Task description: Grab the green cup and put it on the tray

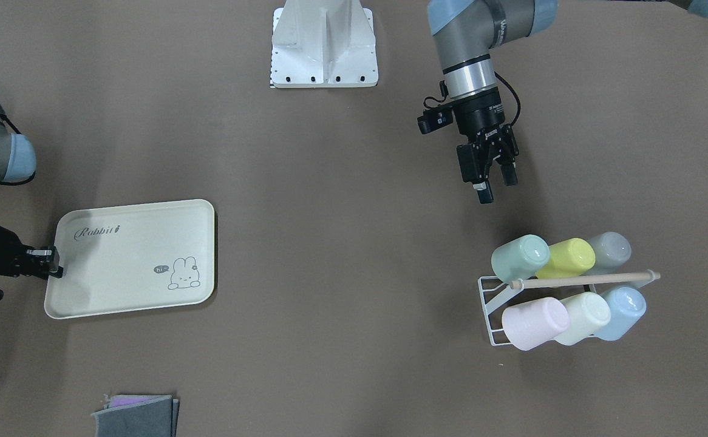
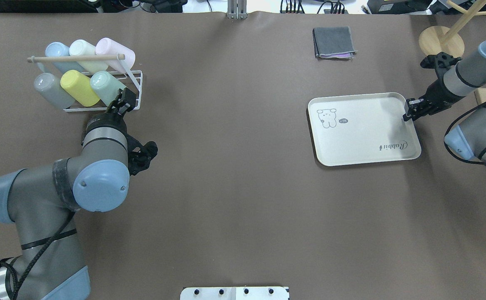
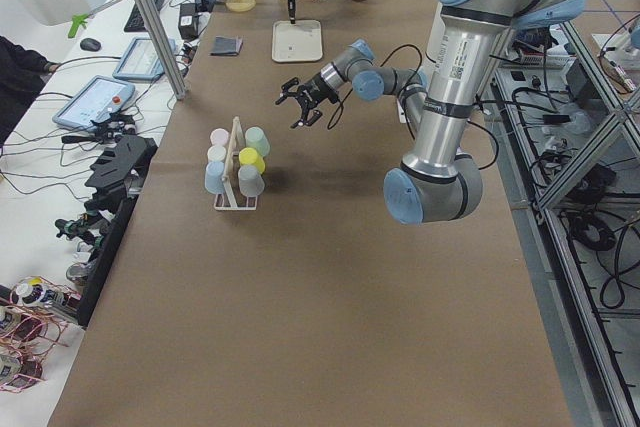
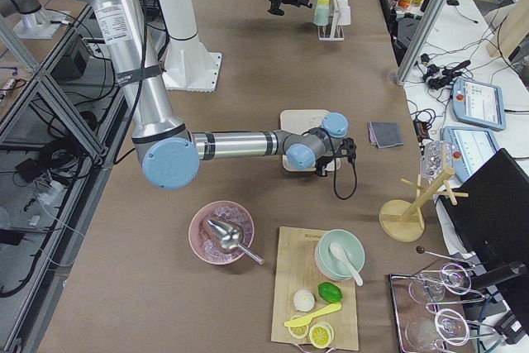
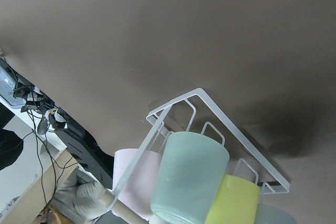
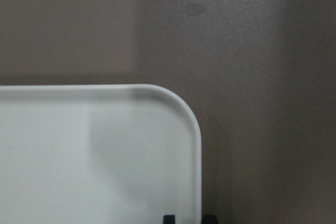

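The robot's left gripper will next move to the green cup's body (image 1: 513, 258) (image 5: 190, 177), beside the yellow cup on the rack, and close there.
The green cup (image 1: 519, 256) lies tilted on a white wire rack (image 1: 486, 298), at the end of the row nearest my left gripper; it also shows in the overhead view (image 2: 106, 91) and the left wrist view (image 5: 191, 177). My left gripper (image 1: 497, 188) hangs open and empty just short of the rack, well above the table and apart from the cup. The cream tray (image 1: 123, 267) with the "Rabbit" script lies flat on the far side of the table. My right gripper (image 1: 56, 262) is shut on the tray's short edge; its fingertips (image 6: 168, 217) straddle the rim.
The rack also holds yellow (image 1: 566, 258), grey, pink (image 1: 535, 321), cream and blue cups under a wooden bar (image 1: 585, 280). A folded grey cloth (image 2: 334, 41) lies beyond the tray. A wooden stand (image 2: 441, 39) stands behind my right arm. The robot base mount (image 1: 323, 48) is between the arms.
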